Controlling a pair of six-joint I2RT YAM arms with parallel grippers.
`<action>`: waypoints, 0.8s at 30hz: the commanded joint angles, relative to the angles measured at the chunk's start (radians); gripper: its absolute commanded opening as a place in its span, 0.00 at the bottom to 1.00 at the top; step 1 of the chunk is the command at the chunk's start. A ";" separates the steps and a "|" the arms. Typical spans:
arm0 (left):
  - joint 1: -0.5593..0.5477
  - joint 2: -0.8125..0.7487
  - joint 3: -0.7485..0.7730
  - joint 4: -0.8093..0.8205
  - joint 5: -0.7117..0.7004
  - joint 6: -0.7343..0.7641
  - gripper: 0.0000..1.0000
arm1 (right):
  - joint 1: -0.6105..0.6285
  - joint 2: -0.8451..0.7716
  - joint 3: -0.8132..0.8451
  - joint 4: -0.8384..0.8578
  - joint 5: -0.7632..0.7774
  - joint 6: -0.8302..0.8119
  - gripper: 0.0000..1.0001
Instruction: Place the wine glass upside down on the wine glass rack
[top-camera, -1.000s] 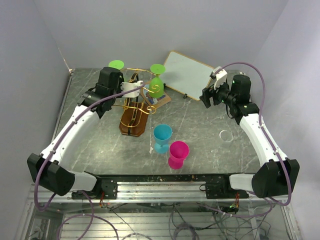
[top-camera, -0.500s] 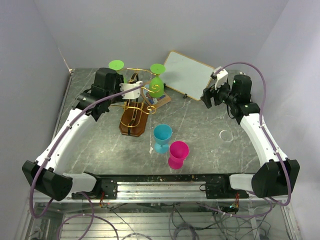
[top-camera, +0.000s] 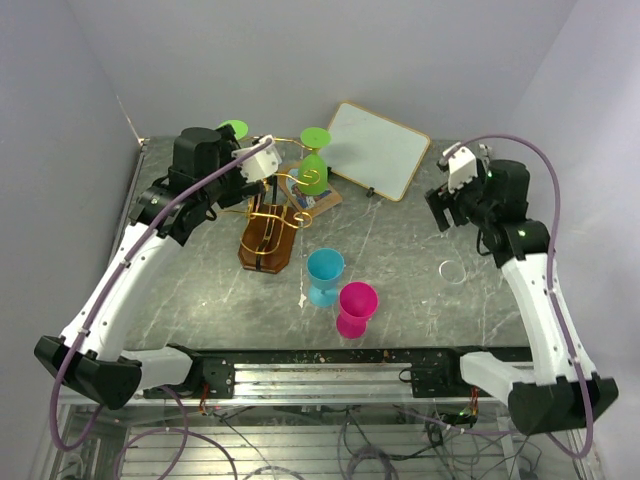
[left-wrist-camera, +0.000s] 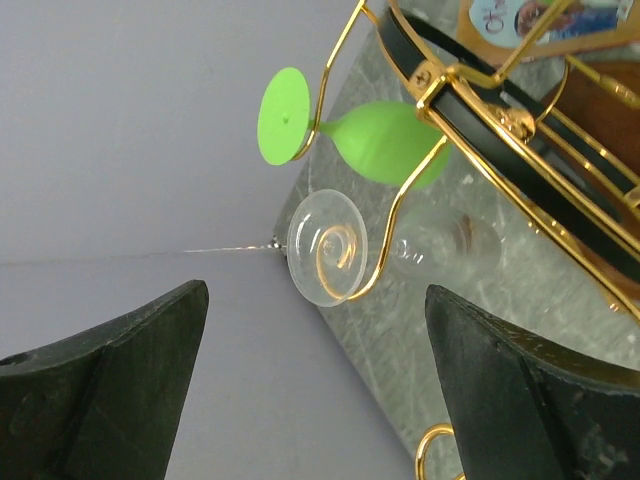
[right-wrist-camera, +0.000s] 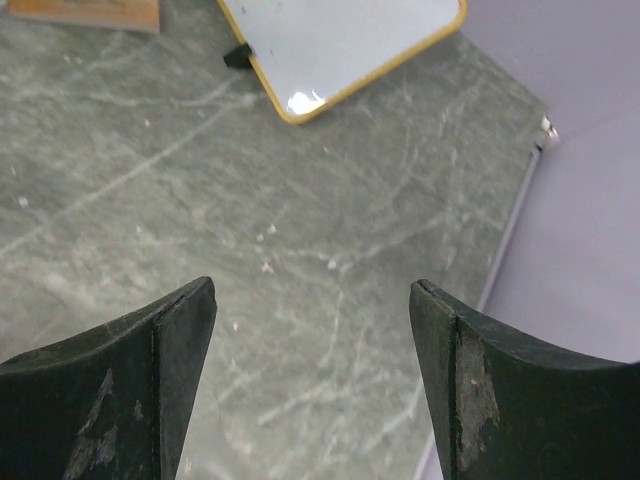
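Note:
My right gripper will next close on the rim (top-camera: 464, 270) of the clear wine glass that stands on the open table, away from the rack.
The clear wine glass (left-wrist-camera: 327, 247) hangs upside down on a scroll-ended arm of the gold wire wine glass rack (left-wrist-camera: 478, 105), its round foot caught in the curl and its bowl (left-wrist-camera: 452, 244) pointing toward the table. A green glass (left-wrist-camera: 385, 142) hangs the same way on the neighbouring arm. My left gripper (left-wrist-camera: 315, 400) is open, back from the clear glass, with nothing between its fingers (left-wrist-camera: 120, 385). From above, the left gripper (top-camera: 262, 160) sits at the rack's (top-camera: 268, 240) rear left. My right gripper (top-camera: 438, 208) is open over bare table; its wrist view (right-wrist-camera: 312, 380) shows nothing held.
A second green glass (top-camera: 314, 172) hangs on the rack's right side. A blue cup (top-camera: 325, 275) and a pink cup (top-camera: 357, 308) stand in front of the rack. A white tilted board (top-camera: 375, 148) leans at the back. A clear wine glass stands right of centre.
The left gripper has opened wide and drawn back up and left from the rack, leaving the clear glass hanging. The right arm has pulled back to the right.

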 joint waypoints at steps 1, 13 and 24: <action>-0.006 -0.013 0.048 0.082 0.025 -0.159 0.99 | -0.005 -0.103 0.008 -0.207 0.125 -0.041 0.78; -0.006 0.006 0.053 0.110 0.009 -0.177 1.00 | -0.116 -0.294 -0.095 -0.500 0.027 -0.075 0.72; -0.006 0.007 0.041 0.119 0.023 -0.172 1.00 | -0.128 -0.194 -0.182 -0.477 0.012 -0.064 0.42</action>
